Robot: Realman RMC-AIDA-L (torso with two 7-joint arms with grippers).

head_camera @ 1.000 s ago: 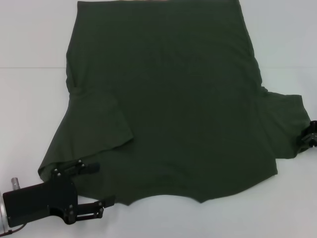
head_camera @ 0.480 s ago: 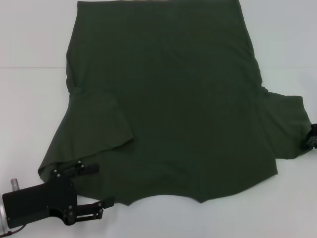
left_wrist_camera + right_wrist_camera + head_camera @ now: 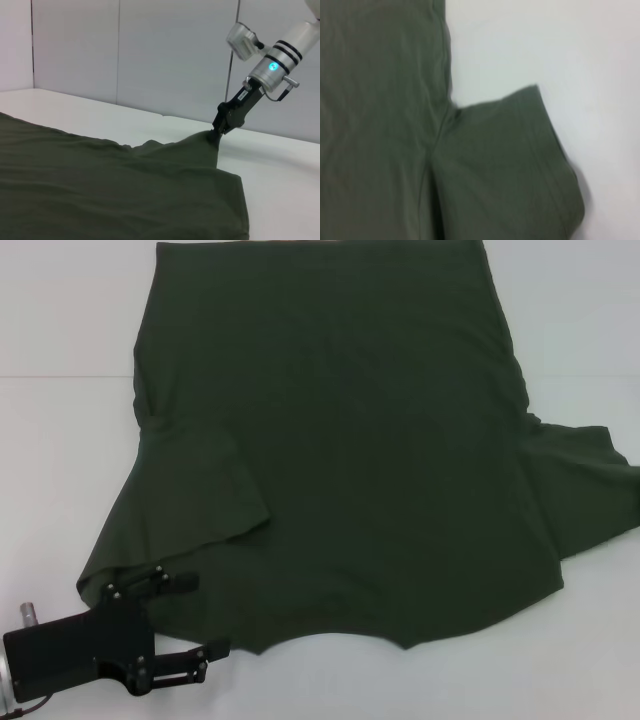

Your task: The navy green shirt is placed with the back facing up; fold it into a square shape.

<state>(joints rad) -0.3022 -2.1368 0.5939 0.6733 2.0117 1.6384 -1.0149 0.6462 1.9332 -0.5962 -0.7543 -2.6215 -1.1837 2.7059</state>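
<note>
Next, my right gripper lets go of the sleeve tip on the shirt body, inward from the seam [image 3: 446, 494] of that same sleeve.
The navy green shirt [image 3: 350, 440] lies spread on the white table [image 3: 60, 440], its curved neckline toward me. At its near left corner my left gripper [image 3: 190, 618] is open, one finger over the cloth and the other at the hem edge. My right gripper [image 3: 219, 131] is outside the head view. The left wrist view shows it shut on the tip of the right sleeve [image 3: 585, 490], pulling it up into a small peak. The right wrist view shows that sleeve [image 3: 510, 165] and the shirt body [image 3: 380, 125], but no fingers.
The left sleeve [image 3: 190, 490] is folded inward over the shirt body. White table surface runs along both sides of the shirt and in front of the neckline. A pale panelled wall [image 3: 150, 50] stands behind the table.
My right gripper has slid out of the head view to the right, drawing the right sleeve outward so it spreads wider. The left gripper has barely moved.
</note>
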